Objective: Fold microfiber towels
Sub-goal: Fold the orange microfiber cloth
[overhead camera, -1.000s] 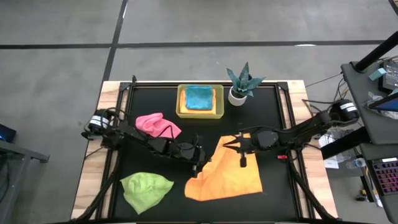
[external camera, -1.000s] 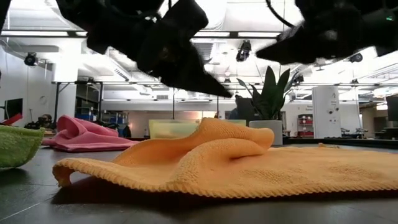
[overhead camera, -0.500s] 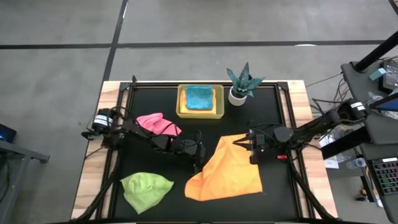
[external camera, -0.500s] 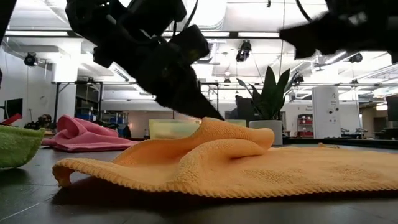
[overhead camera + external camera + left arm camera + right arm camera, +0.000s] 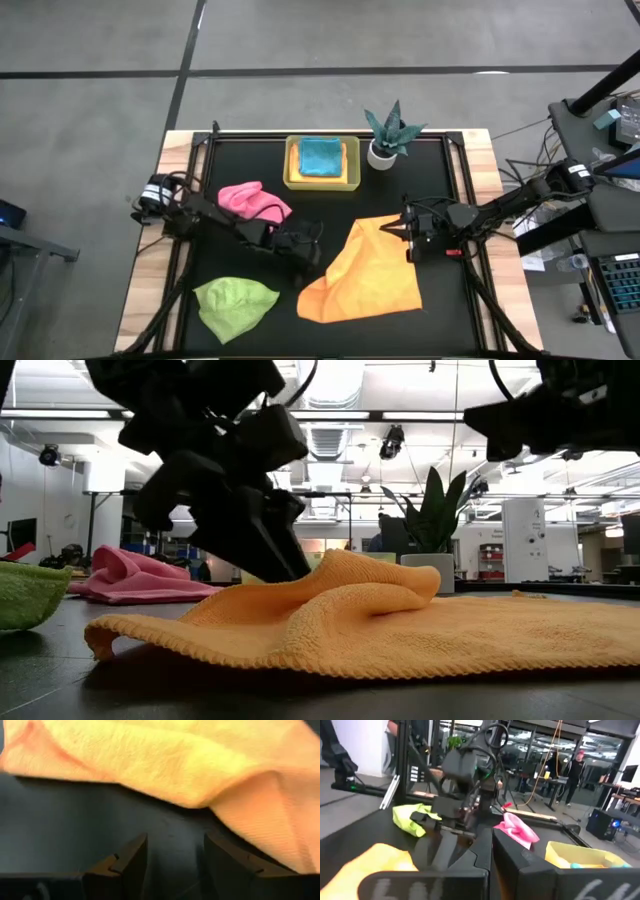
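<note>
My left gripper is to pinch that raised fold [image 5: 345, 570] and pull the corner out before folding, because the orange-yellow towel's corner lies doubled in along a slanting edge.
An orange-yellow microfiber towel [image 5: 365, 275] lies spread on the black table, with a raised fold [image 5: 380, 585] along its left part. My left gripper [image 5: 175, 865] is open and tipped down over the bare table just left of that towel's edge [image 5: 165, 795], touching nothing. My right gripper [image 5: 408, 240] is shut and hovers above the towel's far right corner, holding nothing. A pink towel [image 5: 255, 200] lies crumpled at the far left. A lime green one [image 5: 235, 303] lies at the near left. A turquoise-blue one [image 5: 320, 157] rests in the yellow tray.
The yellow tray [image 5: 322, 181] stands at the table's far middle. A small spiky plant in a white pot [image 5: 385, 137] stands to its right. Bare black table shows between the pink, green and orange towels. People stand in the room beyond the table [image 5: 575, 767].
My left gripper has opened, tipped nose-down and sunk toward the table beside the orange towel's left edge. My right gripper, still shut, has drawn back toward the table's right edge, off the towel's middle. The towel has kept its shape.
</note>
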